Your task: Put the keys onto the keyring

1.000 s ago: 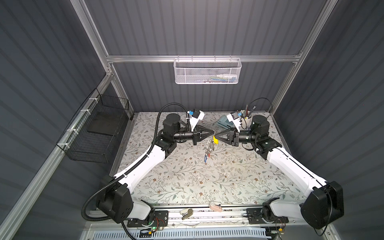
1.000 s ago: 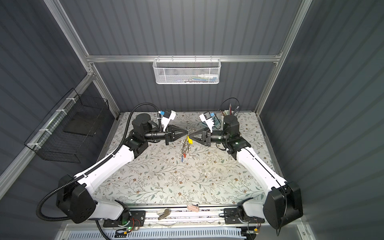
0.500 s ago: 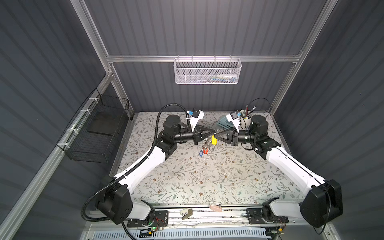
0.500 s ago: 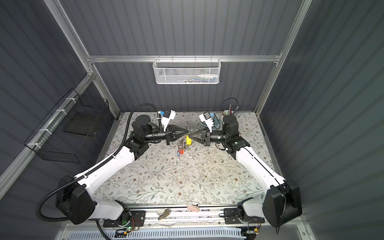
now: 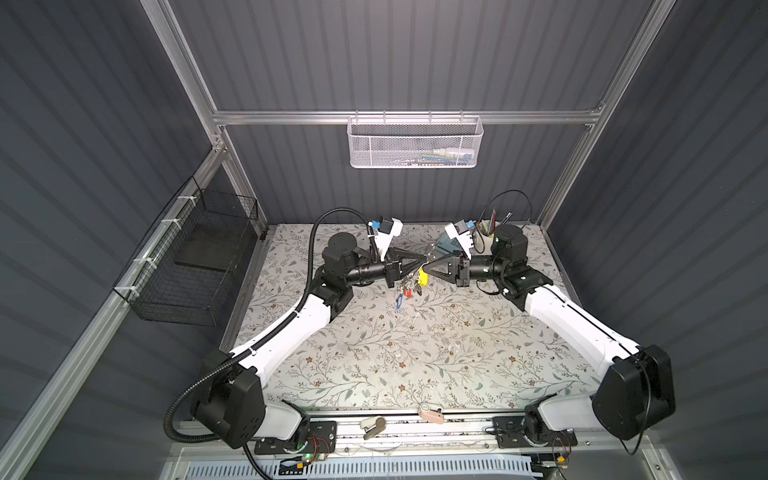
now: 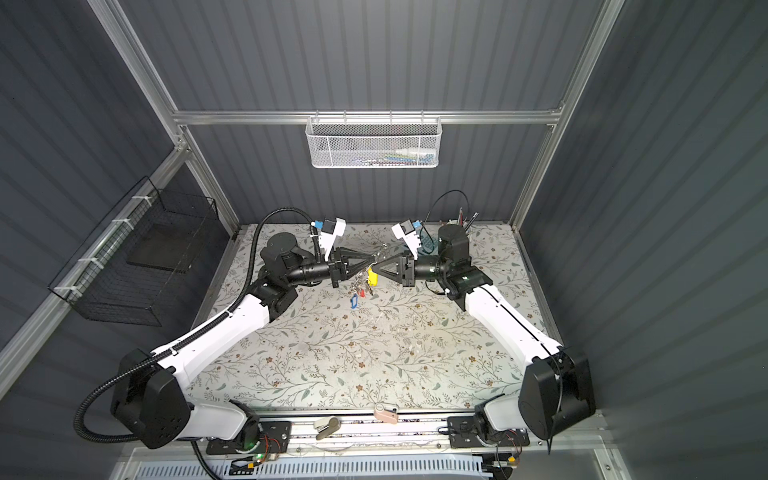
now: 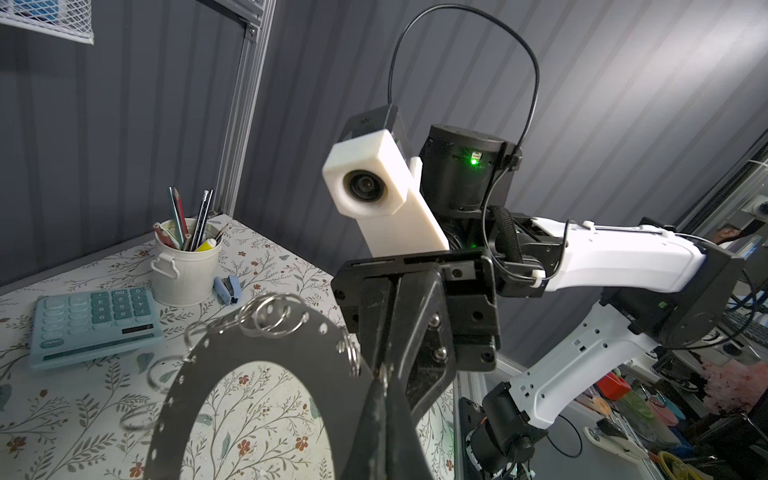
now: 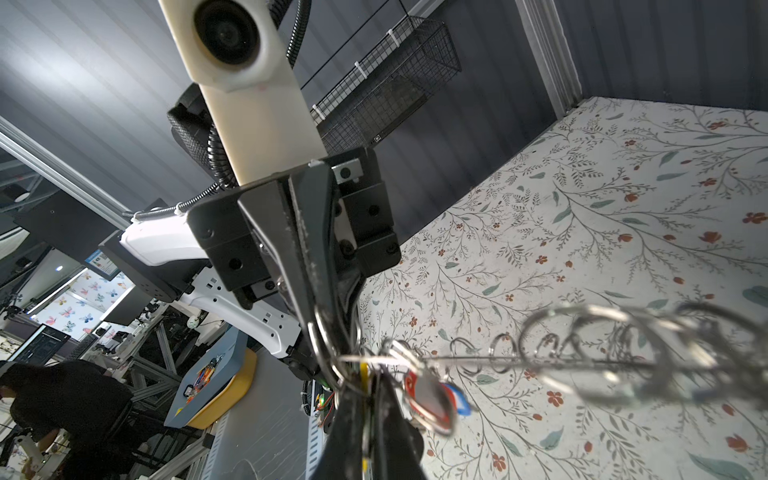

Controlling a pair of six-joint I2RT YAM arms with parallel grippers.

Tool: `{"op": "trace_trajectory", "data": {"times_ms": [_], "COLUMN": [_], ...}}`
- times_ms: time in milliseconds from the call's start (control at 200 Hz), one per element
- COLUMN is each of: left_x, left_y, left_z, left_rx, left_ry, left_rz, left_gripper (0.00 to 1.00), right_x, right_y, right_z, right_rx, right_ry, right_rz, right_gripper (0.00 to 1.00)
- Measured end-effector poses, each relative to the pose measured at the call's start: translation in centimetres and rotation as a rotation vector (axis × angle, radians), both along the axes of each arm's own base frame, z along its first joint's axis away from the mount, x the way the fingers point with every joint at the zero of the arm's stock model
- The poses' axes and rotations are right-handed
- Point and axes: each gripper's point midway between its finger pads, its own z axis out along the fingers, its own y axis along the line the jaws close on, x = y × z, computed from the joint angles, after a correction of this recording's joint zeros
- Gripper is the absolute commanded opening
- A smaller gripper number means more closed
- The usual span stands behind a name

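Note:
The keyring is edge-on to my right gripper, so it should take the keyring's rim (image 8: 404, 360) as my left gripper moves to the loop by the yellow tag.
The keyring (image 7: 266, 357), a flat grey ring with wire loops round its edge, hangs in mid-air over the back middle of the table. My left gripper (image 7: 380, 384) is shut on its rim. In the right wrist view the keyring (image 8: 582, 361) shows edge-on. My right gripper (image 8: 368, 409) is shut on a key with a yellow tag (image 5: 423, 277), right at the ring's edge. Both top views show the left gripper (image 5: 423, 262) and right gripper (image 5: 433, 266) tip to tip. Keys with a red tag (image 5: 407, 292) and a blue tag (image 5: 400, 301) dangle below the ring.
A teal calculator (image 7: 95, 324), a white pen cup (image 7: 185, 266) and a pale blue clip (image 7: 227, 289) sit at the back right of the table. A white mesh basket (image 5: 415, 143) hangs on the back wall. A black wire basket (image 5: 195, 257) is on the left wall.
The hanging bunch of keys has swung up and to the left. The yellow tag is still in view between the two grippers, which stay tip to tip.

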Motion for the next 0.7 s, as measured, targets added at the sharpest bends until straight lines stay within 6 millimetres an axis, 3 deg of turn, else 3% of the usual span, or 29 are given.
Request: {"op": "trace_trajectory", "data": {"times_ms": [180,330,525,700], "left_x": [0.0,-0.4,-0.4,-0.8], "left_y": [-0.1,-0.4,-0.6,-0.7], "left_z": [-0.1,-0.2,-0.3,-0.4], "left_rx": [0.001,0.002,0.003,-0.013], "left_ry": [0.003,0.004,0.005,-0.008], "left_rz": [0.005,-0.008,-0.012,-0.046], "left_gripper": [0.0,0.0,0.0,0.0], "right_x": [0.0,-0.1,-0.1,-0.7], "right_y": [-0.3,-2.0,-5.5,-6.0], "right_z": [-0.3,-0.6,0.4,1.6], "right_rx": [-0.011,-0.021,-0.022,-0.008], "right_ry": [0.002,0.011,-0.013,-0.046], "right_rz": [-0.009,-0.064,-0.166,-0.179], "right_gripper": [0.21,0.32,0.42,0.46]}}
